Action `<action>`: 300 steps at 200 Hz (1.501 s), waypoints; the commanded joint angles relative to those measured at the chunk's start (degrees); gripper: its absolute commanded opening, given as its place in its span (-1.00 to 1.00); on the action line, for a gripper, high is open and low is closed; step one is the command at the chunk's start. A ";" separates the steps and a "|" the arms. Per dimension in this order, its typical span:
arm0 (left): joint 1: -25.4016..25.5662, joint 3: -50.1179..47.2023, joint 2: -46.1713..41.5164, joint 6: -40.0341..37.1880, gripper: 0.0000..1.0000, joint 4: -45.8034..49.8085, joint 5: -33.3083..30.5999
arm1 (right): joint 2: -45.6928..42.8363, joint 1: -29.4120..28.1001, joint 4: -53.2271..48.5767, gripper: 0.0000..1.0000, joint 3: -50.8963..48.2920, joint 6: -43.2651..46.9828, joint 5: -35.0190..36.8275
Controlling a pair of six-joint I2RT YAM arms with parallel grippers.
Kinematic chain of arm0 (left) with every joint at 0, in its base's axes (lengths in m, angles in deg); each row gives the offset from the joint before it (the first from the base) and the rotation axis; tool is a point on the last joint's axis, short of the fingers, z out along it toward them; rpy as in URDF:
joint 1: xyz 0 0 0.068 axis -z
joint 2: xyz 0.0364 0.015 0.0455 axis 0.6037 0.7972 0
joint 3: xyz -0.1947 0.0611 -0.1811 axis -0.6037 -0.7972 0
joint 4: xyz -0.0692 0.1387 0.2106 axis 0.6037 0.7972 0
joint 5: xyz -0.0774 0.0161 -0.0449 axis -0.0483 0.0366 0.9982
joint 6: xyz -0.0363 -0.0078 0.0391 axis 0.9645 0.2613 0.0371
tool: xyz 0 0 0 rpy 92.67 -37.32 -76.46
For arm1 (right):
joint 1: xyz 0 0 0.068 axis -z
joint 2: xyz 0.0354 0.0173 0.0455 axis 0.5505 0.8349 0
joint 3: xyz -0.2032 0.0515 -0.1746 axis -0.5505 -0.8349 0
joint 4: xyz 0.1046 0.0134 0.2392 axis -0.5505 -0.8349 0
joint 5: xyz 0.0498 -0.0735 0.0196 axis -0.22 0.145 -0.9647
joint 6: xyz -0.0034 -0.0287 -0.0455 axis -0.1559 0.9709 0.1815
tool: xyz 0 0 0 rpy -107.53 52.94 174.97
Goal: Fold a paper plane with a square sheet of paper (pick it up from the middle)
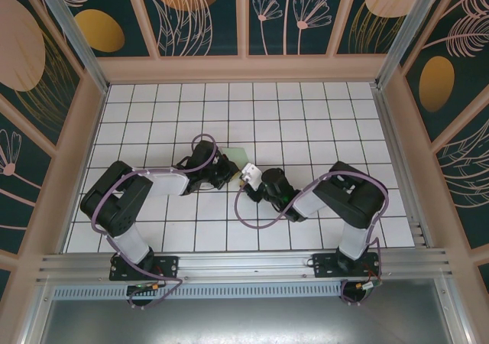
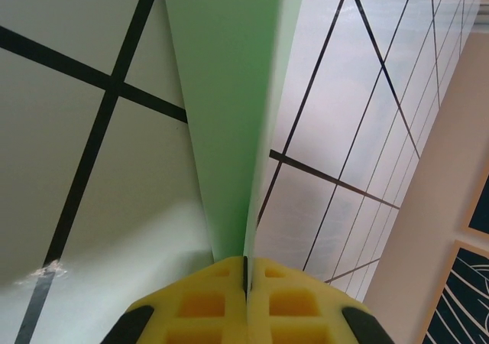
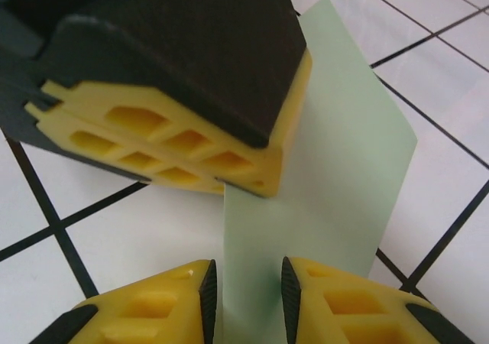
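The robot's left gripper holds the sheet of paper pinched shut at its lower fold, so the right gripper will grasp the paper's near edge (image 3: 252,298) as the left gripper opens.
The pale mint-green sheet of paper (image 1: 246,157) is folded and stands on edge over the white grid table. My left gripper (image 2: 246,271) is shut on its lower fold, and the paper (image 2: 221,92) runs away from the tips as a narrow wedge. In the right wrist view the paper (image 3: 336,176) hangs from the left gripper's yellow fingers (image 3: 176,145). My right gripper (image 3: 246,290) stands open, its black pads on either side of the paper's near edge without pressing it. From above, the two grippers (image 1: 229,168) (image 1: 248,180) meet at mid-table. I cannot tell whether the folded paper is a paper plane.
The white tiled table (image 1: 306,122) is walled by beige frames and dark floral panels (image 1: 199,15). An aluminium rail (image 1: 244,264) runs along the near edge by the arm bases. Purple cables (image 1: 252,218) loop beside both arms.
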 commanded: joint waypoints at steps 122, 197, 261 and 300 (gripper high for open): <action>-7.77 0.78 -7.74 -4.54 0.09 6.39 -0.36 | -0.75 0.76 2.11 -1.00 0.09 -3.81 -6.43; -10.68 -6.99 -17.37 -9.21 0.48 0.84 -4.43 | -3.51 7.55 -5.26 -1.00 2.69 -15.57 -24.33; -7.71 -13.66 -15.35 -8.97 0.48 -14.93 1.96 | -3.19 14.60 -9.15 -1.00 4.82 -26.04 -37.67; -3.49 -15.00 -11.16 -8.05 0.43 -21.65 2.48 | -1.66 16.20 -15.43 -1.00 8.51 -30.74 -40.84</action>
